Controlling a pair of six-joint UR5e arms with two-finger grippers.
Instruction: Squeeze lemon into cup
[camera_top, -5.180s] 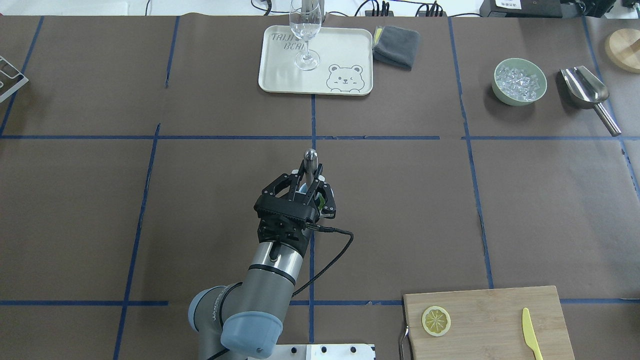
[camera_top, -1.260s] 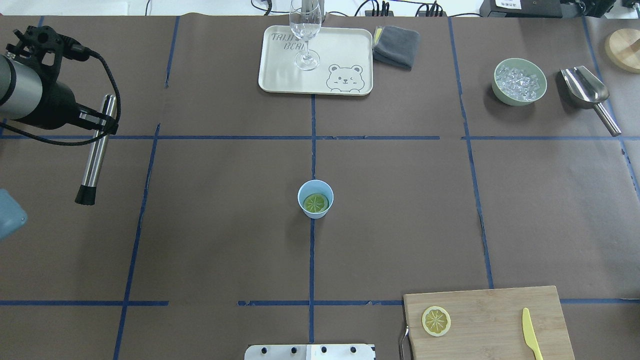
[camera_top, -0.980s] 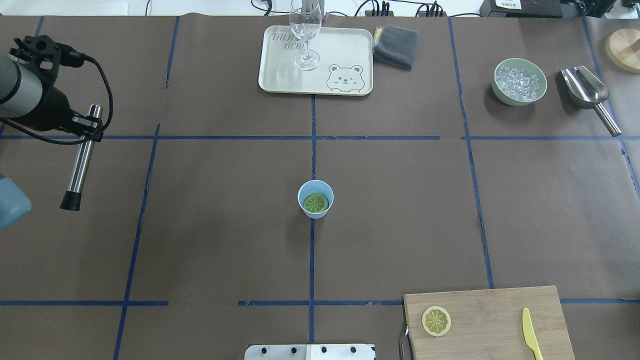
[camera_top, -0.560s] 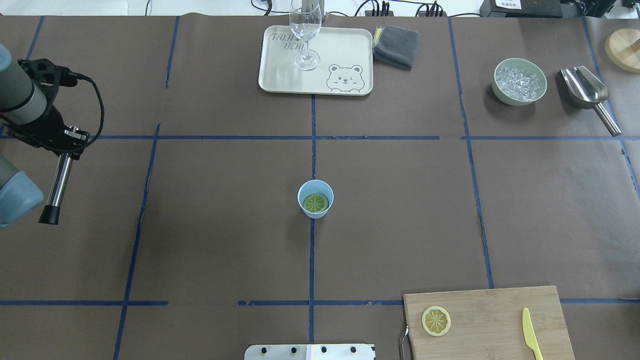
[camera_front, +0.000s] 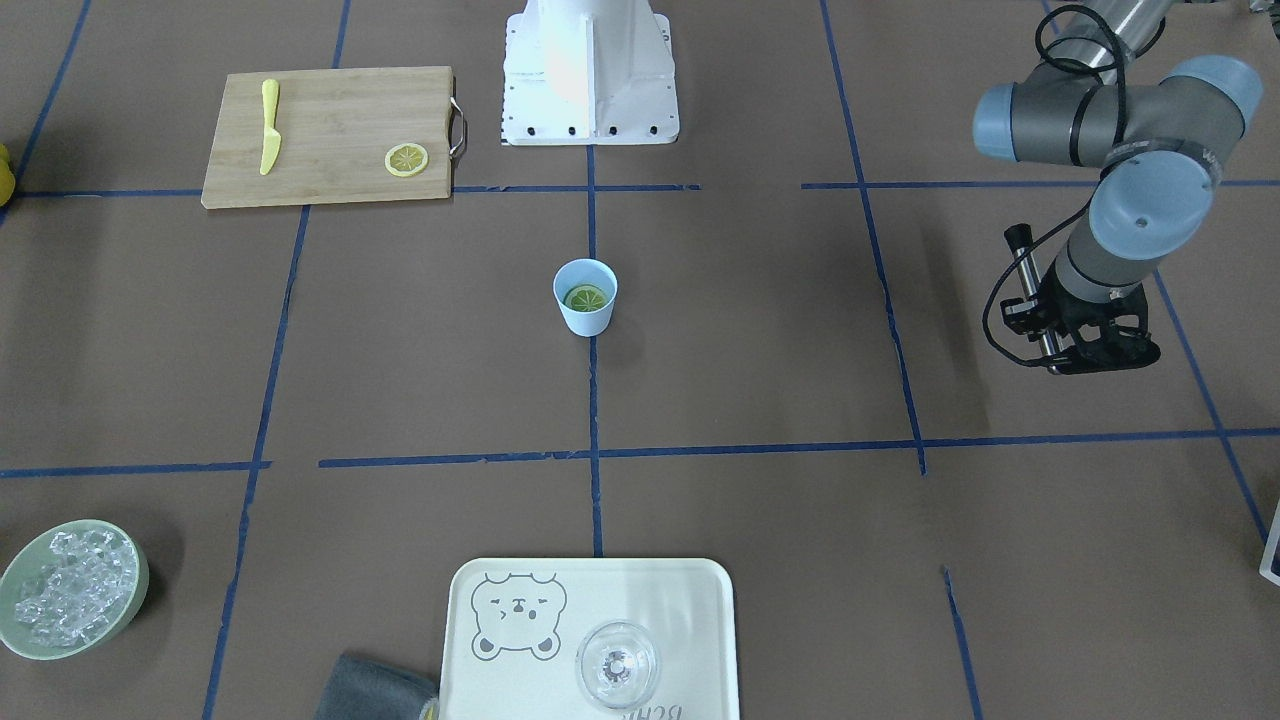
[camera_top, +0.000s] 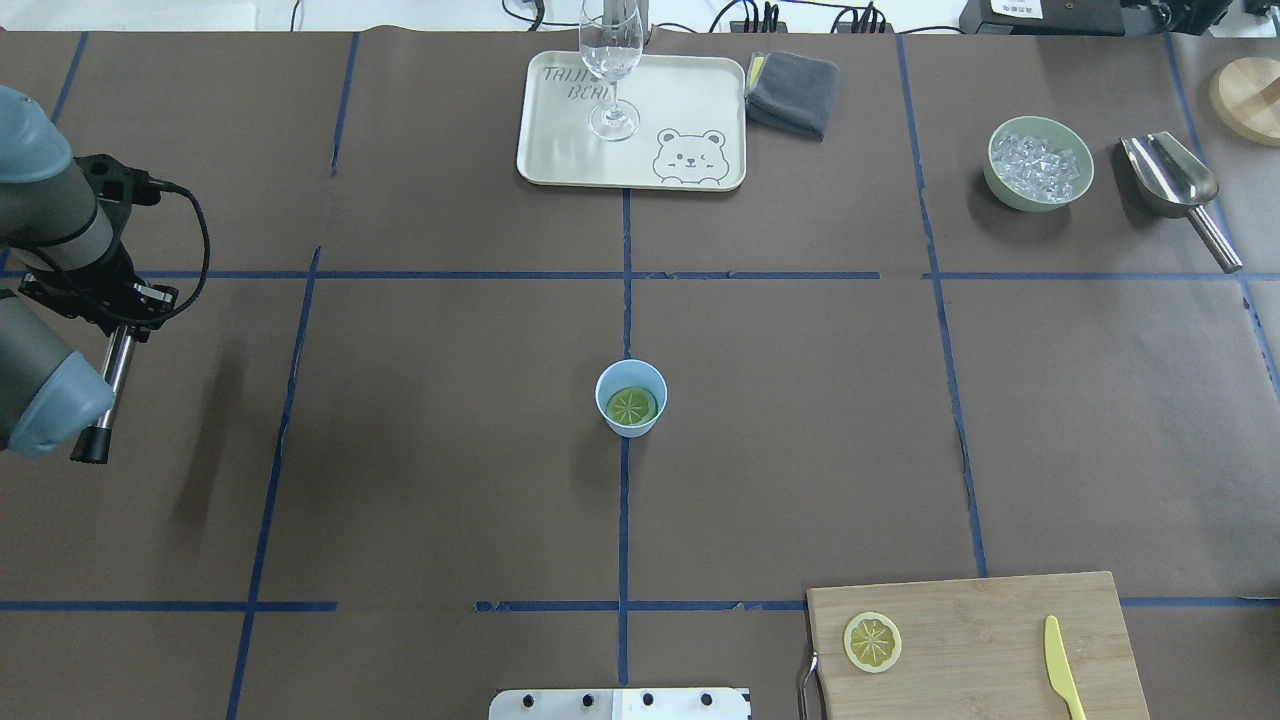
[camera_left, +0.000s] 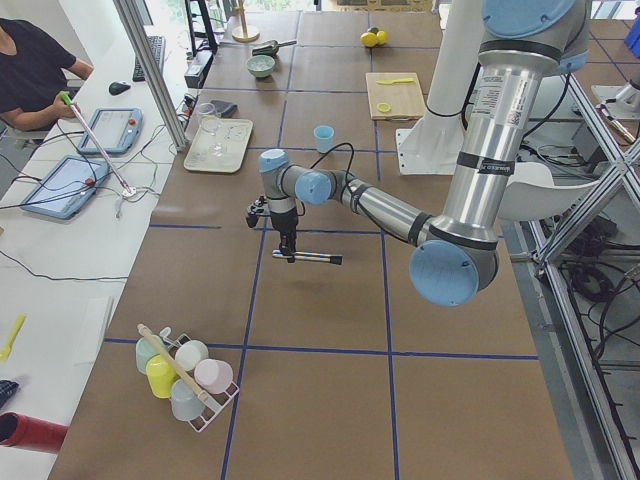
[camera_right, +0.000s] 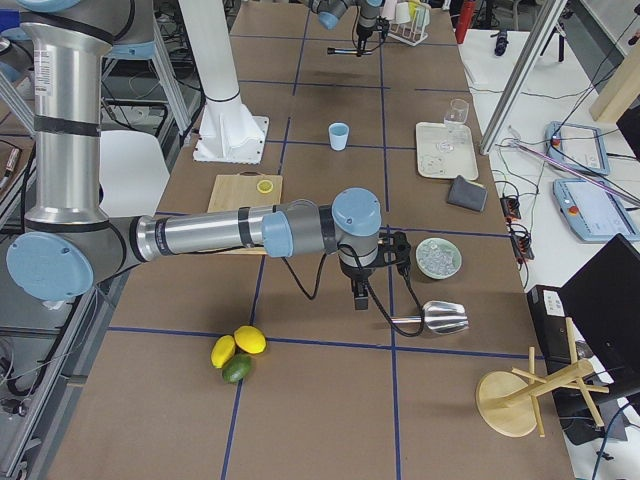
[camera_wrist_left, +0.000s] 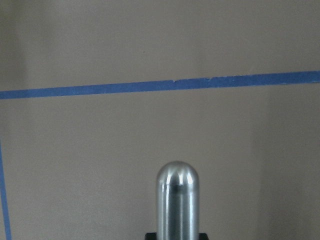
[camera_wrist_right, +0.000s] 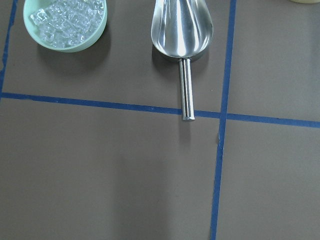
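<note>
I need to use my left gripper to set the steel muddler down near the middle of the blue-taped box on the table (camera_front: 1004, 311).
The light-blue cup (camera_top: 631, 420) stands at the table's middle with a greenish lemon slice (camera_top: 632, 405) lying flat inside it; both also show in the front view, cup (camera_front: 585, 318) and slice (camera_front: 586, 297). My left gripper (camera_top: 128, 318) is at the far left, well away from the cup, shut on a steel muddler (camera_top: 108, 385) with a black tip. The muddler's rounded end (camera_wrist_left: 177, 200) shows at the bottom of the left wrist view. My right gripper (camera_right: 358, 295) hangs near the ice scoop; I cannot tell whether it is open.
A second lemon slice (camera_top: 872, 641) and a yellow knife (camera_top: 1062, 665) lie on a cutting board (camera_top: 1000, 620) at front right. At the back are a tray (camera_top: 690, 100) with a wine glass (camera_top: 610, 60), a grey cloth (camera_top: 793, 92), an ice bowl (camera_top: 992, 165) and a scoop (camera_top: 1170, 175).
My left arm has lifted the muddler out of the cup, carried it to the far left, and kept drifting left and down. The cup and slice have not moved.
</note>
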